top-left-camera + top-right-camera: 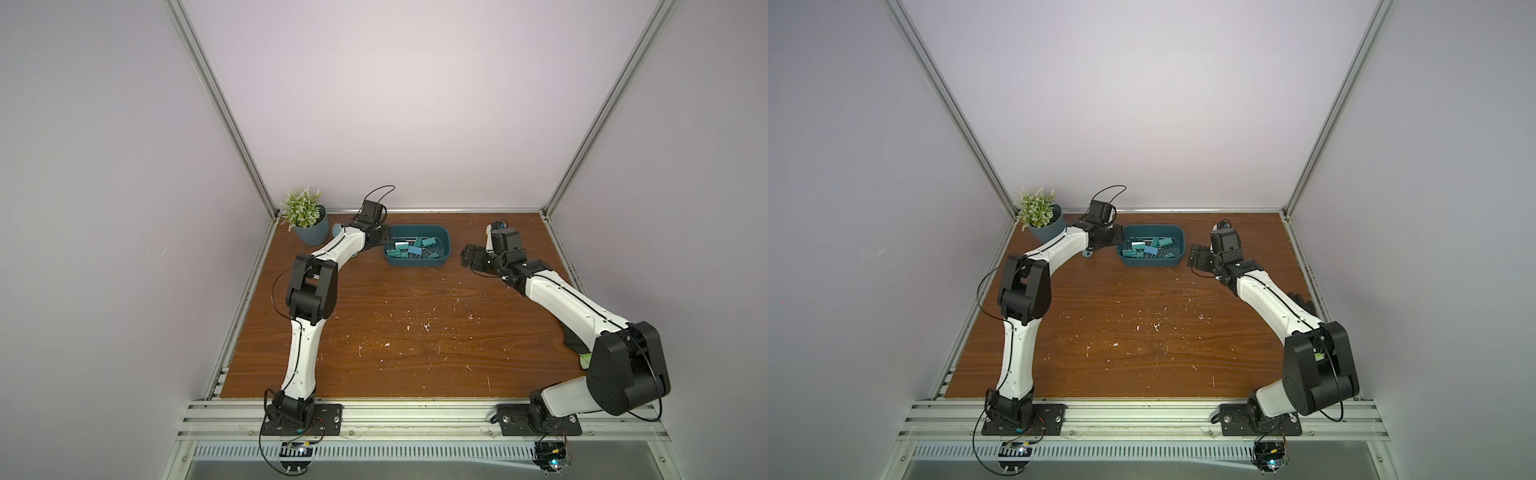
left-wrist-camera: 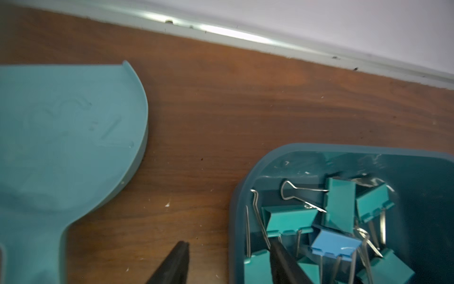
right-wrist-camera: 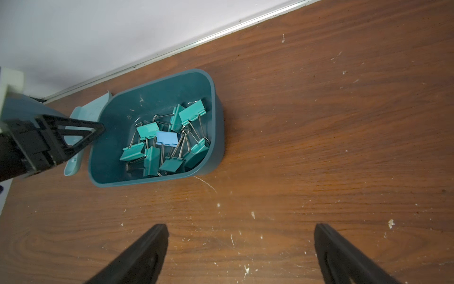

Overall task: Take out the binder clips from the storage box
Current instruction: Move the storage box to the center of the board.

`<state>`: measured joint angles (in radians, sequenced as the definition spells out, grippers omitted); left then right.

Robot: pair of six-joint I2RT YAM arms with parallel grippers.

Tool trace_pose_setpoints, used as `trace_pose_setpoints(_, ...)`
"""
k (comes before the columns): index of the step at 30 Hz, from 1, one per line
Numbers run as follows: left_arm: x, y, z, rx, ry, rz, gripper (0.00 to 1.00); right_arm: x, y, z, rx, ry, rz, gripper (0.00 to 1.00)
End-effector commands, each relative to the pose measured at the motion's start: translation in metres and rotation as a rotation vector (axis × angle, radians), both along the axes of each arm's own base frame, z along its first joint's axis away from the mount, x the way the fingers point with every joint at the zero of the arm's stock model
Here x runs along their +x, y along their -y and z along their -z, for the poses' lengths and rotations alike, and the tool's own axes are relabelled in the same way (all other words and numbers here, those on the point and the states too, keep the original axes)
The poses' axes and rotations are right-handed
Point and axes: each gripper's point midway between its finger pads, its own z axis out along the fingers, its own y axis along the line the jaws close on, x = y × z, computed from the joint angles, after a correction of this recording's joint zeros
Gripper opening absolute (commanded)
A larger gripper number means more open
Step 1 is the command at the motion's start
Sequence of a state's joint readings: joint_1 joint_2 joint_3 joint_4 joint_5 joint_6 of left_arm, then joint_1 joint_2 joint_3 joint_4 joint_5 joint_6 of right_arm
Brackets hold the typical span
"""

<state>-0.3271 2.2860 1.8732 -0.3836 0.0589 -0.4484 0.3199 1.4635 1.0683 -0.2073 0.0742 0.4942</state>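
Next, my right gripper closes on the wire handle (image 3: pixel 193 128) of the rear teal binder clip, at the end of the storage box that is farthest from my left gripper.
The dark teal storage box (image 1: pixel 415 262) (image 1: pixel 1150 262) sits at the back middle of the wooden table. Several teal binder clips (image 1: pixel 411 249) (image 3: pixel 149 130) lie heaped inside it, with one light blue clip (image 2: pixel 336 243) (image 3: pixel 167 137) among them. My left gripper (image 1: pixel 380 243) (image 2: pixel 228 242) is at the box's left end, its jaws apart and straddling the box's rim (image 2: pixel 235 209): one finger over the table, one above the box. My right gripper (image 1: pixel 467 255) (image 3: pixel 242 228) is wide open, with nothing in it, over bare table right of the box.
A light-teal dustpan (image 2: pixel 61 135) (image 3: pixel 91 108) lies just left of the box, under my left arm. A potted plant (image 1: pixel 311 232) stands in the back left corner. The back wall's metal rail (image 2: pixel 221 29) runs close behind the box.
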Motion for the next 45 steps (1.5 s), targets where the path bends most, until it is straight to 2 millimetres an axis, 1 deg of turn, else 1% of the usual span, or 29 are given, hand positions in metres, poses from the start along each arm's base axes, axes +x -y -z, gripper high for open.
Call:
trace_pose_setpoints(1,0.001,0.009,0.002,0.026,-0.007,0.048,0.51,0.003,0.001,-0.019,-0.012,0.037,0.012,0.99)
trace_pose_setpoints(5,0.003,0.012,0.014,0.031,-0.023,0.059,0.38,0.001,0.002,-0.017,-0.017,0.028,0.015,1.0)
trace_pose_setpoints(7,0.001,0.013,0.018,0.039,-0.029,0.065,0.29,0.0,0.001,-0.017,-0.017,0.027,0.012,1.0)
trace_pose_setpoints(9,-0.002,0.014,0.019,0.045,-0.032,0.07,0.23,0.0,0.0,-0.017,-0.016,0.027,0.009,1.0)
trace_pose_setpoints(12,-0.007,0.016,0.016,0.057,-0.03,0.076,0.11,0.0,-0.002,-0.015,-0.014,0.024,0.005,1.0)
trace_pose_setpoints(13,-0.011,0.016,0.016,0.06,-0.033,0.079,0.1,0.0,-0.004,-0.014,-0.014,0.022,0.003,1.0)
trace_pose_setpoints(16,-0.023,0.016,0.015,0.062,-0.049,0.081,0.03,-0.001,-0.008,-0.011,-0.011,0.018,-0.009,1.0)
trace_pose_setpoints(19,-0.042,0.012,0.015,0.069,-0.058,0.079,0.0,-0.001,-0.011,-0.009,-0.012,0.012,-0.019,1.0)
trace_pose_setpoints(23,-0.073,0.003,0.014,0.042,-0.064,0.051,0.0,-0.003,-0.017,-0.004,-0.013,0.004,-0.035,0.99)
trace_pose_setpoints(26,-0.106,-0.005,0.021,0.031,-0.083,0.03,0.0,-0.006,-0.023,0.0,-0.011,-0.001,-0.052,1.0)
trace_pose_setpoints(29,-0.132,-0.003,0.023,-0.009,-0.085,0.015,0.0,-0.008,-0.03,0.004,-0.009,-0.009,-0.072,1.0)
trace_pose_setpoints(31,-0.143,0.002,0.023,-0.035,-0.081,0.008,0.0,-0.01,-0.036,0.007,-0.009,-0.016,-0.09,1.0)
trace_pose_setpoints(34,-0.148,0.009,0.023,-0.049,-0.069,-0.007,0.0,-0.013,-0.046,0.01,-0.015,-0.025,-0.114,1.0)
trace_pose_setpoints(38,-0.145,0.018,0.021,-0.069,-0.058,-0.013,0.0,-0.015,-0.057,0.014,-0.029,-0.034,-0.14,1.0)
trace_pose_setpoints(41,-0.143,0.018,0.021,-0.066,-0.057,-0.023,0.03,-0.017,-0.064,0.015,-0.046,-0.038,-0.157,1.0)
trace_pose_setpoints(42,-0.143,0.018,0.019,-0.071,-0.054,-0.021,0.07,-0.018,-0.066,0.015,-0.052,-0.038,-0.161,0.99)
trace_pose_setpoints(45,-0.142,0.019,0.017,-0.08,-0.05,-0.026,0.24,-0.018,-0.073,0.017,-0.062,-0.038,-0.176,1.0)
